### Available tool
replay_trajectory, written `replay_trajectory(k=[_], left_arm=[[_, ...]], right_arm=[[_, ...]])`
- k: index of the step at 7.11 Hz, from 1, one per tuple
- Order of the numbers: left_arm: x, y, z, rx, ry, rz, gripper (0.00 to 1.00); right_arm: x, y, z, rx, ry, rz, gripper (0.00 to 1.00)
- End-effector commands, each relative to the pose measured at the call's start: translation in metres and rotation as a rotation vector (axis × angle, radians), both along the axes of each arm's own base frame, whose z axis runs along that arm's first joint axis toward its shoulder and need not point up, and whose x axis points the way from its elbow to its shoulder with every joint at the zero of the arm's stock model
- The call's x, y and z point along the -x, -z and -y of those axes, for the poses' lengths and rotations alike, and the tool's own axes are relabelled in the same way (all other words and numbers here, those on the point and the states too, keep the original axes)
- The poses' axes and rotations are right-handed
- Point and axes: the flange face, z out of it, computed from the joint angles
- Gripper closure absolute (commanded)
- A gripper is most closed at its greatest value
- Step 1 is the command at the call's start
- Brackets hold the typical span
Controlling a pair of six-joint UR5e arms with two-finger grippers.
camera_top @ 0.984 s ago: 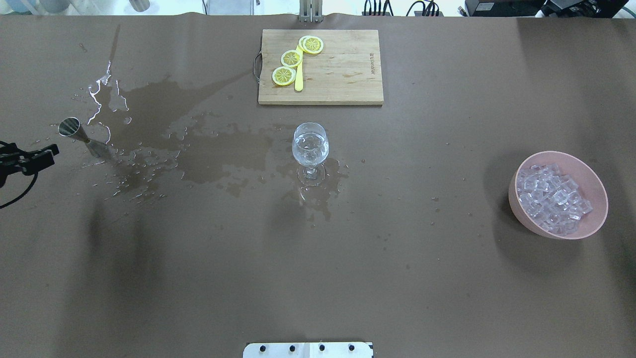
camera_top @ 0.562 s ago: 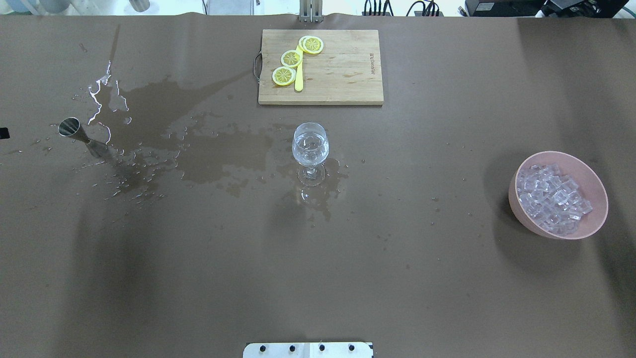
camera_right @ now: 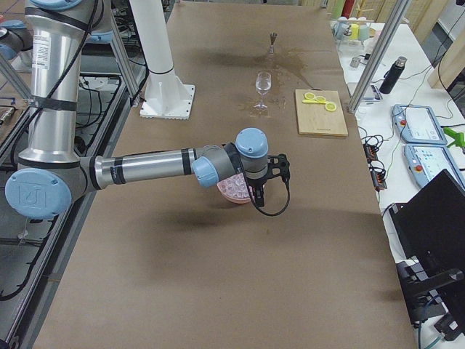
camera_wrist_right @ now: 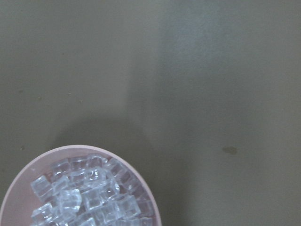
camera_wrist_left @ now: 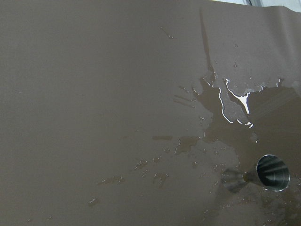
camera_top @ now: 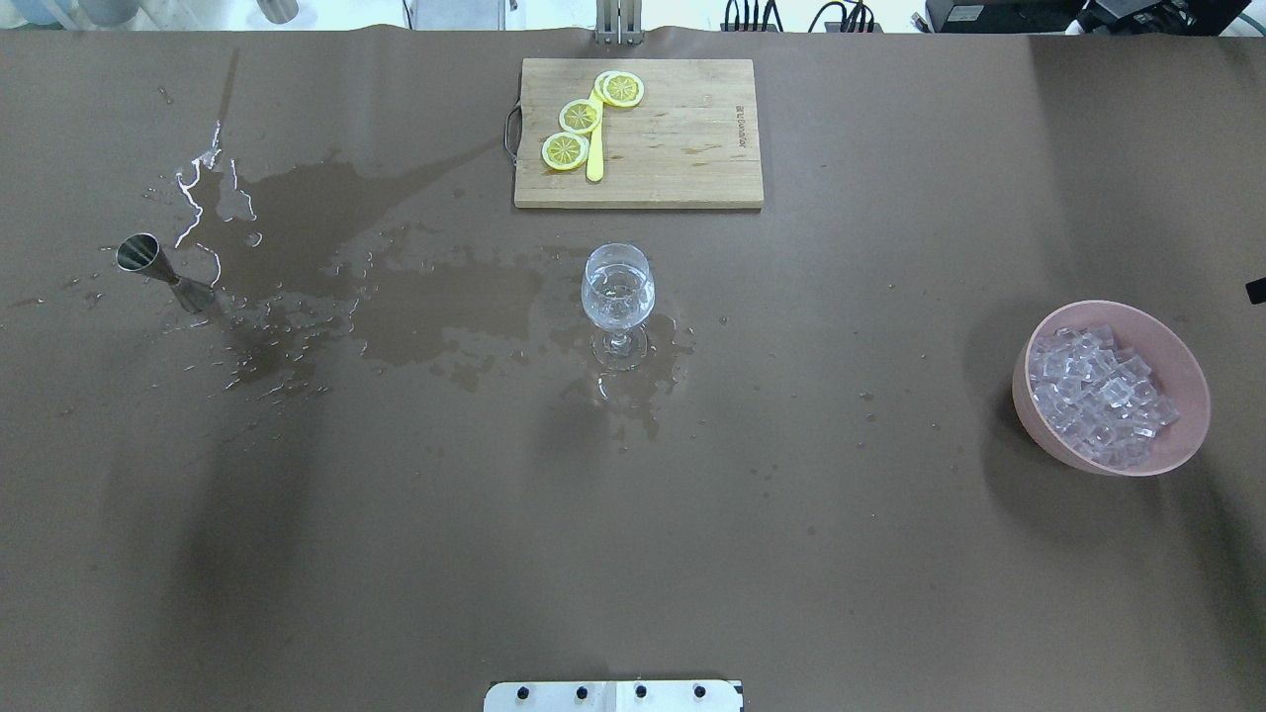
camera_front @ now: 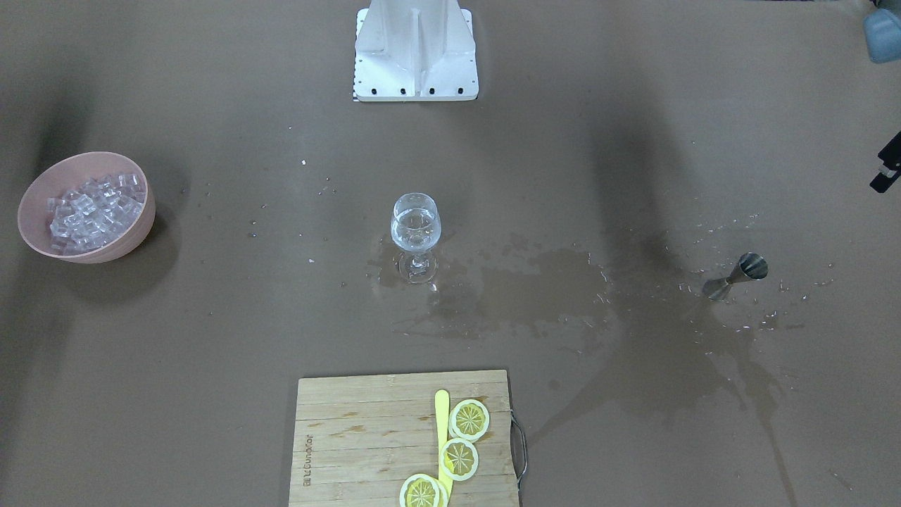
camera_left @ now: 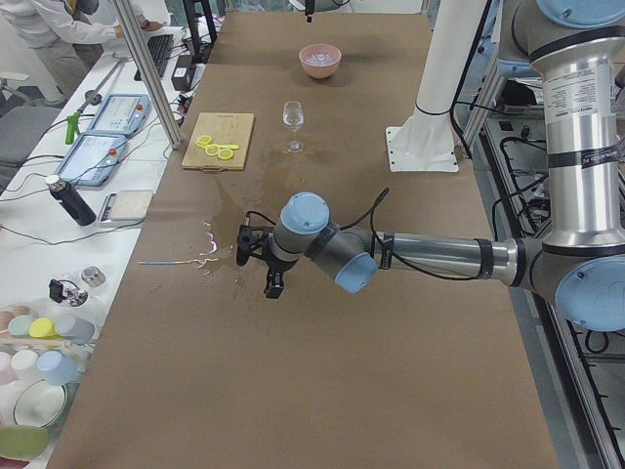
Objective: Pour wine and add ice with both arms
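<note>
Next, I close my right gripper on an ice cube on top of the pile, at the middle of the pink bowl point(camera_front: 82, 204).
A stemmed glass point(camera_top: 617, 292) stands mid-table with a little clear wine in its bowl; it also shows in the front view point(camera_front: 415, 229). A heap of ice cubes point(camera_top: 1098, 396) fills a pink bowl point(camera_top: 1190, 381) at the right, also in the right wrist view point(camera_wrist_right: 89, 193). A steel jigger point(camera_top: 163, 272) stands at the left, also in the left wrist view point(camera_wrist_left: 263, 174). My left gripper point(camera_left: 260, 264) hovers left of the jigger, holding nothing I can see. My right gripper point(camera_right: 274, 179) hovers beside the bowl. I cannot tell whether either is open or shut.
Clear liquid is spilled in a wide wet patch point(camera_top: 396, 297) between jigger and glass. A wooden cutting board point(camera_top: 673, 148) with lemon slices point(camera_top: 581, 117) and a yellow knife lies behind the glass. The white base block point(camera_front: 415, 49) stands at the robot's edge.
My left gripper has pulled away from the jigger and left the overhead view at its left edge. A black sliver of my right gripper now shows at that view's right edge.
</note>
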Motion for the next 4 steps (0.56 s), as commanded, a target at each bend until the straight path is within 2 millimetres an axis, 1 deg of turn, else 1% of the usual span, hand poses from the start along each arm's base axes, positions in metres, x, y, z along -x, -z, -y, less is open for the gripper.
replay_trajectory(k=[1, 2, 3, 4], left_arm=[[0.007, -0.011, -0.004, 0.032, -0.019, 0.009, 0.02], [0.008, -0.01, -0.003, 0.029, -0.016, 0.009, 0.02], [0.008, -0.009, -0.001, 0.025, -0.013, 0.014, 0.02], [0.009, -0.007, -0.001, 0.022, -0.008, 0.014, 0.02]], right_arm=[[0.068, 0.032, -0.016, -0.061, 0.122, -0.021, 0.0], [0.102, 0.041, -0.026, -0.102, 0.181, -0.052, 0.0], [0.126, 0.042, -0.031, -0.129, 0.22, -0.081, 0.02], [0.141, 0.04, -0.036, -0.147, 0.249, -0.105, 0.11]])
